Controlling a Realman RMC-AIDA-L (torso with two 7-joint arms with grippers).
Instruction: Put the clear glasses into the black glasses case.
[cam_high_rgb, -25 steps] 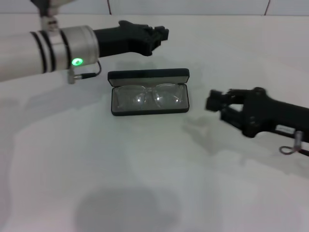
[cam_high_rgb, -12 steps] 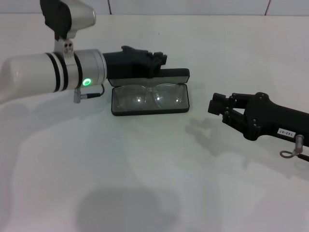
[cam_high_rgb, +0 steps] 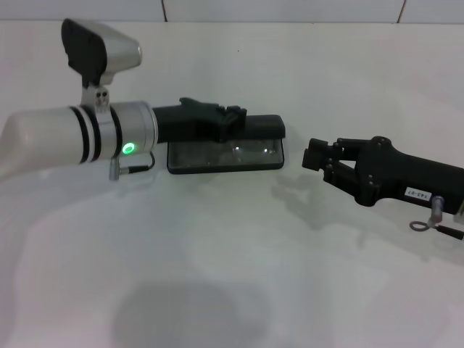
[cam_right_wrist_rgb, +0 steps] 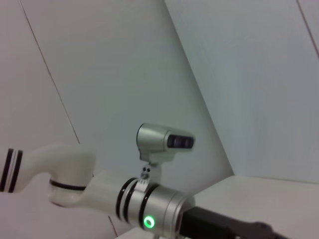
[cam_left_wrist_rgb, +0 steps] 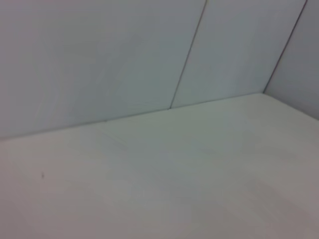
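Observation:
My left gripper will push the lid shut flat on the base of the black glasses case [cam_high_rgb: 225,148], over the clear glasses, and will open only after it has moved up and away, with nothing in it.
The black glasses case [cam_high_rgb: 262,127] lies on the white table, its lid tipped forward and down over the base so that only a narrow opening shows. Inside that opening the clear glasses [cam_high_rgb: 250,151] lie on the grey lining. My left gripper [cam_high_rgb: 236,116] is shut and rests on top of the lid at its left half. To the right of the case, a short gap away, my right gripper [cam_high_rgb: 315,155] hovers partly open with nothing in it. In the right wrist view only the left arm [cam_right_wrist_rgb: 149,205] appears; the case and the glasses are out of that view.
The white table [cam_high_rgb: 232,261] stretches wide in front of the case. A tiled wall [cam_left_wrist_rgb: 149,55] rises behind the table's back edge. The left forearm [cam_high_rgb: 80,134] with its wrist camera reaches in over the left side.
The left gripper came down and forward onto the raised lid, tipping it from upright to nearly over the glasses. The right gripper shifted slightly toward the case.

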